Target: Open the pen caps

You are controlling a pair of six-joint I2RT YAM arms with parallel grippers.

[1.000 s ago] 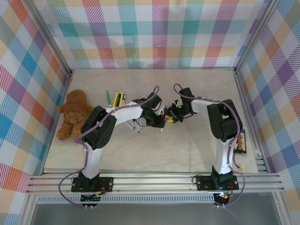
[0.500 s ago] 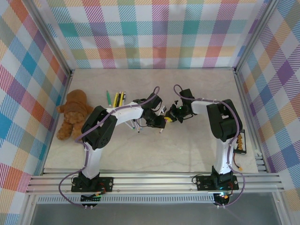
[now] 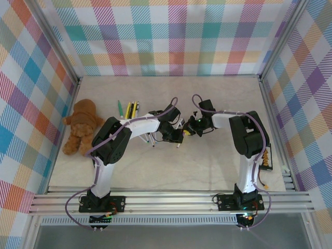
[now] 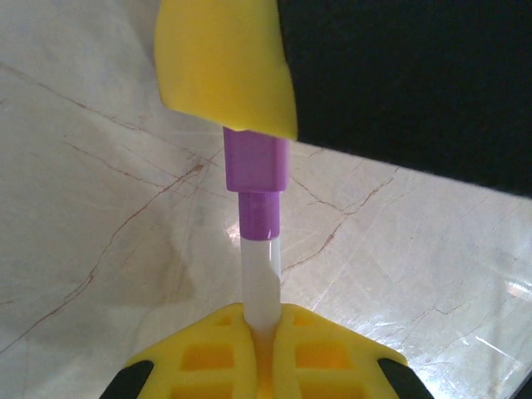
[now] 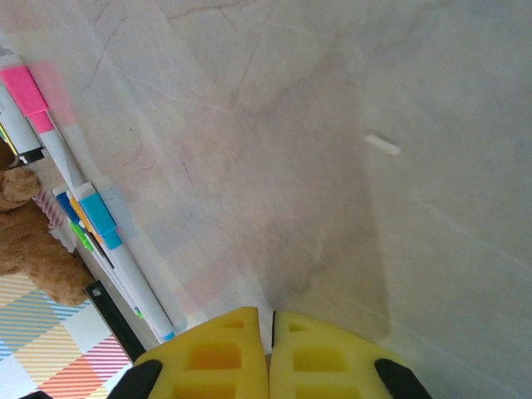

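Observation:
My right fingers are shut outside the purple pen cap, so next I open them and close around the cap [image 4: 256,150] before pulling.
In the left wrist view my left gripper [image 4: 264,320] is shut on the white barrel of a pen [image 4: 262,274], which sticks up from between the yellow fingers. Its purple pen cap [image 4: 255,162] reaches up behind a yellow finger [image 4: 224,66] of my right gripper, which hides the cap's far end. In the right wrist view my right gripper [image 5: 271,320] is shut, pads almost touching and nothing visible between them. From above, the left gripper [image 3: 176,136] and the right gripper [image 3: 188,130] meet tip to tip at mid-table. More pens lie loose, one with a pink cap [image 5: 25,90] and one with a blue cap [image 5: 100,214].
A brown teddy bear [image 3: 80,127] lies at the table's left side. A row of pens [image 3: 132,109] lies beside it, and others [image 3: 150,139] lie under the left arm. A black object [image 3: 267,158] sits at the right edge. Bare marbled tabletop [image 3: 207,166] stretches in front.
The right gripper has closed next to the left one. The left gripper keeps hold of the pen. Both arms have barely shifted.

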